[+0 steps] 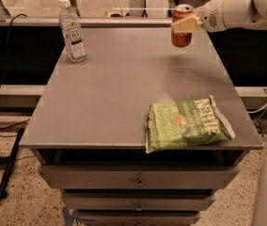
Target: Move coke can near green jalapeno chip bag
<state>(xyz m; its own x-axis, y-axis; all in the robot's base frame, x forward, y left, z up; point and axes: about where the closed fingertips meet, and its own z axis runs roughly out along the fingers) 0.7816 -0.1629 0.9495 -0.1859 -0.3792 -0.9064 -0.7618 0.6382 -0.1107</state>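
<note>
Next, I let go of the coke can on the grey table (170,100), just behind the far edge of the green jalapeno chip bag.
The red coke can (182,27) with a silver top is held upright in the air above the far right part of the grey table (110,93). My gripper (186,24) reaches in from the right and is shut on the can's middle. The green jalapeno chip bag (186,123) lies flat at the table's near right corner, well in front of and below the can.
A clear plastic water bottle (72,30) stands upright at the table's far left corner. Drawers (138,182) sit below the tabletop. My white arm (239,9) spans the upper right. Cables (2,102) hang at the left.
</note>
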